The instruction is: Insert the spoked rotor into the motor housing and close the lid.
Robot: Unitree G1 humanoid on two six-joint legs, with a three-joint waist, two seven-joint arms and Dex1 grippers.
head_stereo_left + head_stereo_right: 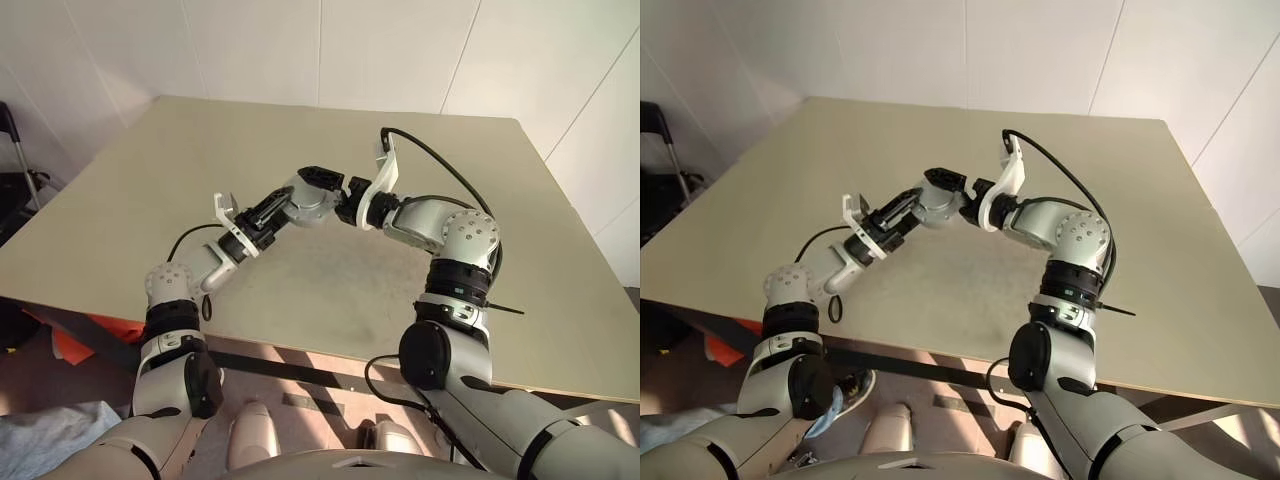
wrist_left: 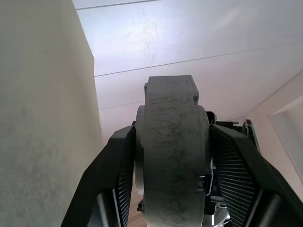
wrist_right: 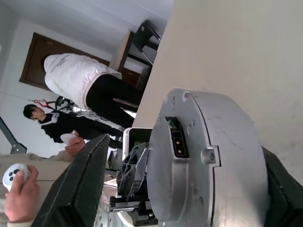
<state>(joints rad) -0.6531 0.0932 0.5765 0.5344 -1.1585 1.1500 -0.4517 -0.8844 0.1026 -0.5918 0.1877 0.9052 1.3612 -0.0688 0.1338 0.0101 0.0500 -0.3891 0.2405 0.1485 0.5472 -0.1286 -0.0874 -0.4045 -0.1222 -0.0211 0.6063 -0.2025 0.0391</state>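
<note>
My left gripper has its own white bracket above the bare beige table. It will let go of the motor housing on the bare beige table (image 1: 214, 226) beneath that bracket.
The motor housing (image 1: 312, 200), a thick round grey and silver part, hangs in the air above the middle of the table. My left gripper (image 1: 283, 206) comes in from the left and is shut on it; in the left wrist view both black fingers (image 2: 120, 165) press against the housing's (image 2: 173, 156) rim. My right gripper (image 1: 336, 188) meets it from the right and stands open, its fingers (image 3: 87, 179) spread wide on either side of the housing's silver face (image 3: 213, 179) with a gap showing. The spoked rotor is hidden. I cannot tell the lid apart from the housing.
The beige table (image 1: 480, 200) stretches wide around the arms, with white walls behind. A dark chair (image 1: 15, 160) stands past its left edge. In the right wrist view a person in a white top (image 3: 75, 78) stands beyond the table, and a hand holds a controller (image 3: 14, 177).
</note>
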